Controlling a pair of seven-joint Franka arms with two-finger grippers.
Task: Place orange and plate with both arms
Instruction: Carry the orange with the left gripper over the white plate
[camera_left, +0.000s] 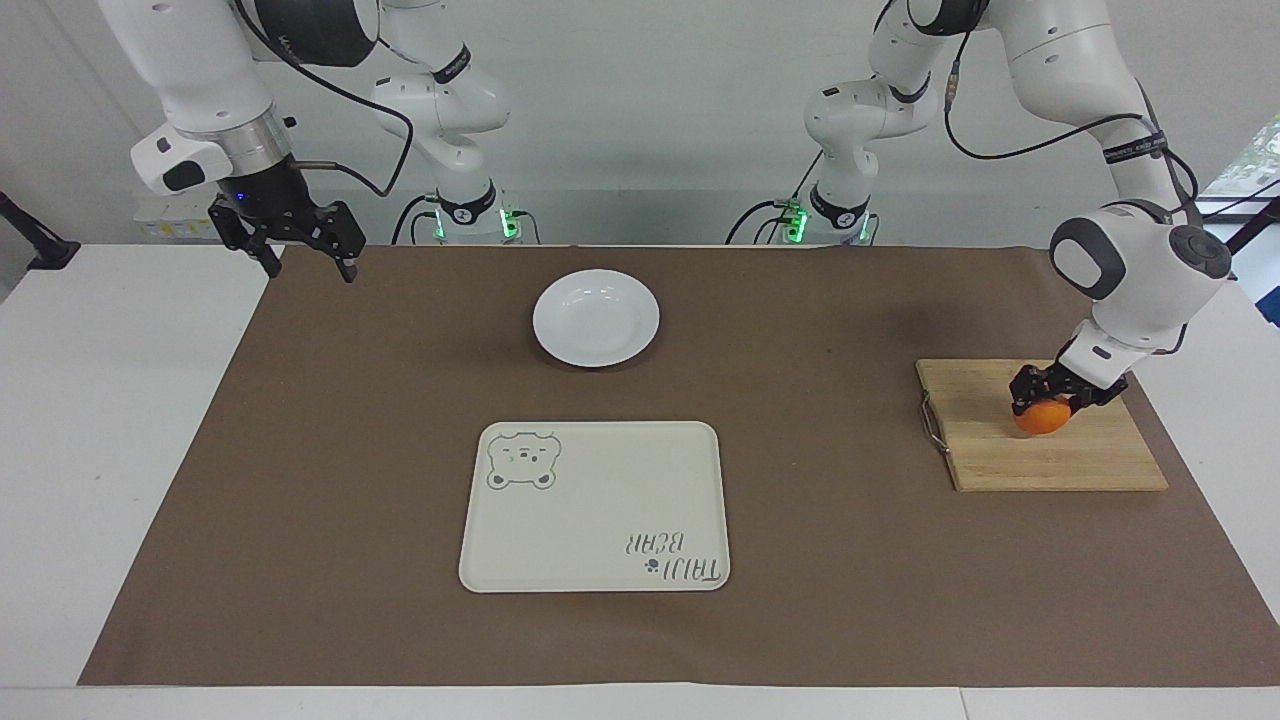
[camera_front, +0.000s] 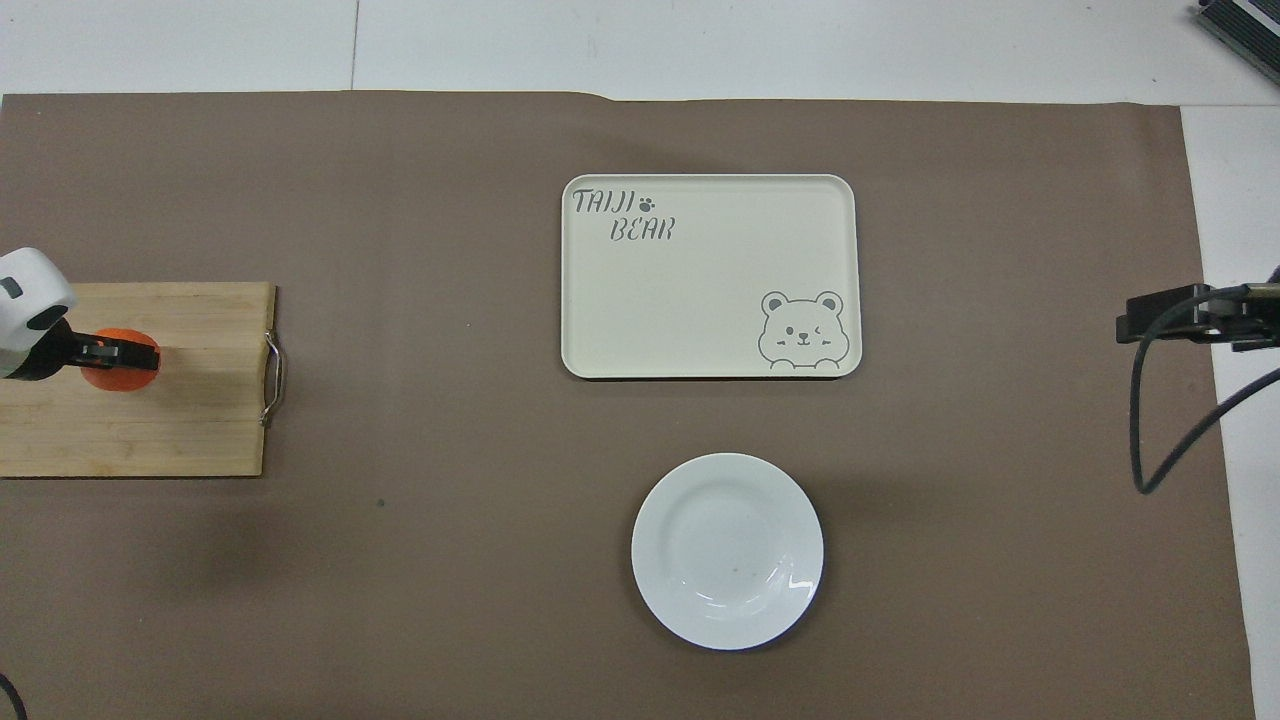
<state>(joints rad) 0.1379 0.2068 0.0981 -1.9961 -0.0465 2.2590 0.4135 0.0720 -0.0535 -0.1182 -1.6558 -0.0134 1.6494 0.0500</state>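
Note:
I need to let go of the orange, now at the wooden cutting board, with my left gripper near the middle of the white plate (camera_front: 740, 550) on the brown mat.
The orange (camera_left: 1040, 418) is on or just above the wooden cutting board (camera_left: 1040, 455) at the left arm's end of the table. My left gripper (camera_left: 1045, 405) is shut on the orange from above. The overhead view shows the gripper (camera_front: 115, 352) across the orange (camera_front: 120, 372). The white plate (camera_left: 596, 318) lies on the brown mat near the robots and is bare; it also shows in the overhead view (camera_front: 727, 551). My right gripper (camera_left: 310, 270) is open and empty, in the air over the mat's edge at the right arm's end (camera_front: 1135, 320).
A cream tray (camera_left: 595, 505) printed with a bear lies on the mat, farther from the robots than the plate; it also shows in the overhead view (camera_front: 710, 275). The cutting board (camera_front: 180, 420) has a metal handle on its side toward the tray.

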